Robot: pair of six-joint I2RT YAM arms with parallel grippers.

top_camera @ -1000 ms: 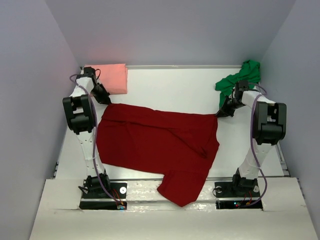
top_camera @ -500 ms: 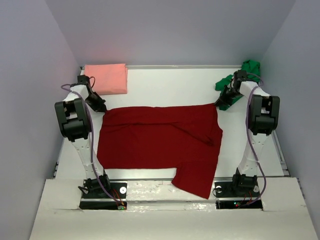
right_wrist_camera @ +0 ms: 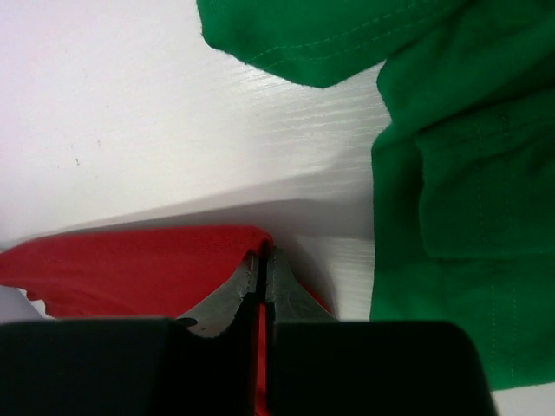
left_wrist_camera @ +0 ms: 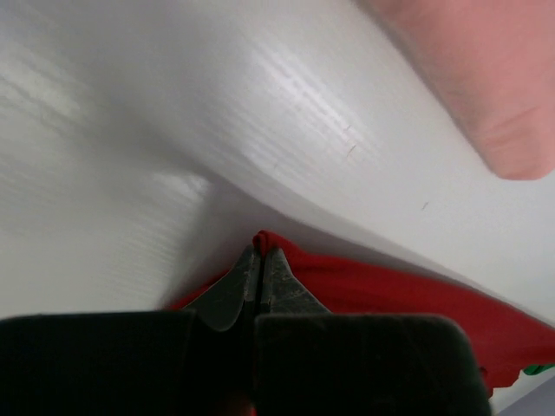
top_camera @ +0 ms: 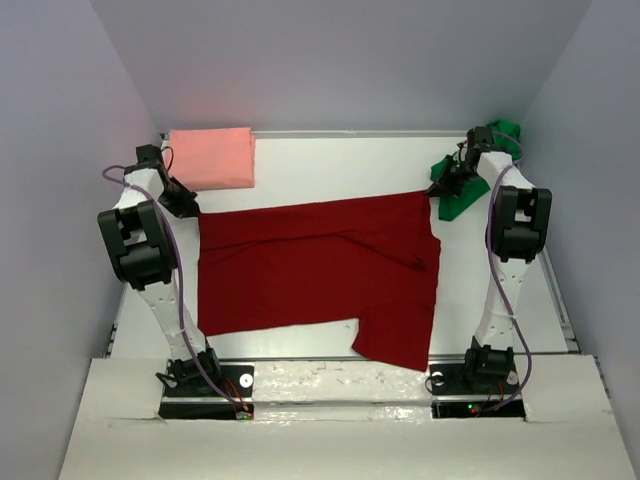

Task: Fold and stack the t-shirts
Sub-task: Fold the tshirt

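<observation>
Next, my right gripper releases the dark red t-shirt's corner on the white table (top_camera: 417,188) (right_wrist_camera: 192,173), setting it down beside the bright green t-shirt.
The dark red t-shirt (top_camera: 310,265) lies spread across the middle of the table, one part hanging toward the near edge. My left gripper (top_camera: 189,209) is shut on its far left corner, seen pinched in the left wrist view (left_wrist_camera: 260,251). My right gripper (top_camera: 437,190) is shut on its far right corner, seen pinched in the right wrist view (right_wrist_camera: 263,256). The salmon pink t-shirt (top_camera: 212,157) lies folded at the far left. The bright green t-shirt (top_camera: 470,175) lies crumpled at the far right, close beside my right gripper; it also fills the right of the right wrist view (right_wrist_camera: 451,173).
Grey walls close in the table on the left, back and right. The white table (top_camera: 340,170) shows bare between the pink and green shirts. Both arm bases stand at the near edge.
My right gripper has pulled the red shirt's far edge away from me toward the back. The cloth has drawn flatter and its hanging part has slid up the table.
</observation>
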